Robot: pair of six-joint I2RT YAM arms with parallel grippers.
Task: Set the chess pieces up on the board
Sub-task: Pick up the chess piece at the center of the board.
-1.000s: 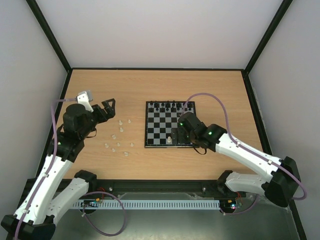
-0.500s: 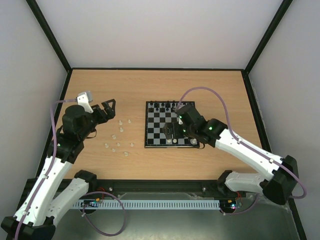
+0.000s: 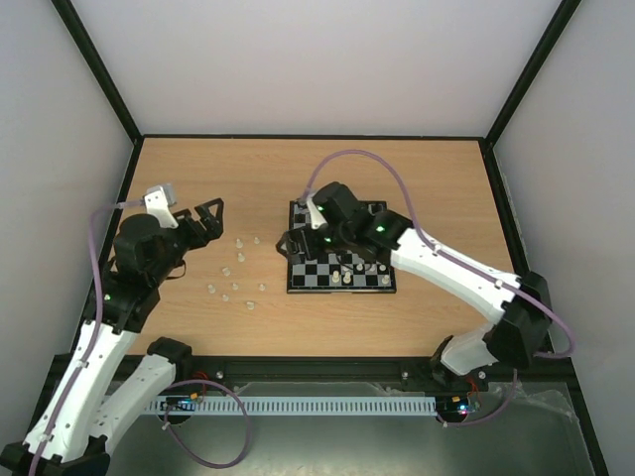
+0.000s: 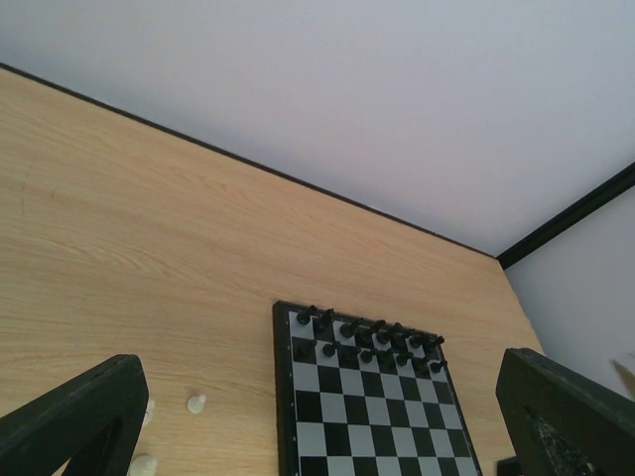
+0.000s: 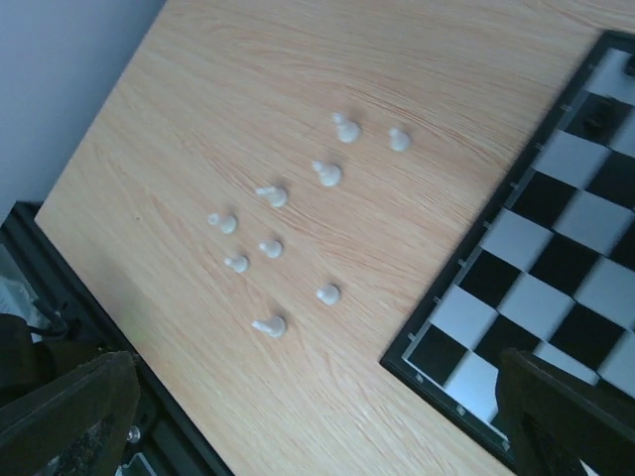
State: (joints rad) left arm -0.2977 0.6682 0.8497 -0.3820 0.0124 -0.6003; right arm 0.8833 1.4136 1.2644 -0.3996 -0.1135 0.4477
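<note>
The robot's right gripper needs to next go shut on the top of the loose white piece (image 3: 250,303) (image 5: 261,324) closest to the black rail along the table's near edge.
The board (image 3: 316,269) lies mid-table, with black chessmen on its far rows (image 4: 372,342) and a few white pieces (image 3: 343,279) on its near rows. Several loose white chess pieces (image 3: 241,257) lie on the wood left of it, and they show in the right wrist view (image 5: 326,175). My right gripper (image 3: 294,244) hangs open and empty over the board's left edge (image 5: 556,288), with the loose pieces ahead of it. My left gripper (image 3: 203,215) is open and empty above the table, left of the loose pieces. Its view shows the board (image 4: 357,397) and a white piece (image 4: 196,403).
Black-framed white walls close the table on three sides. The right arm's cable (image 3: 397,183) loops over the board's far side. A black rail (image 3: 317,369) runs along the near edge.
My right arm has swung left from the board's near right part to its left edge, open. A white piece stands on the near row where it was. My left arm shifted slightly.
</note>
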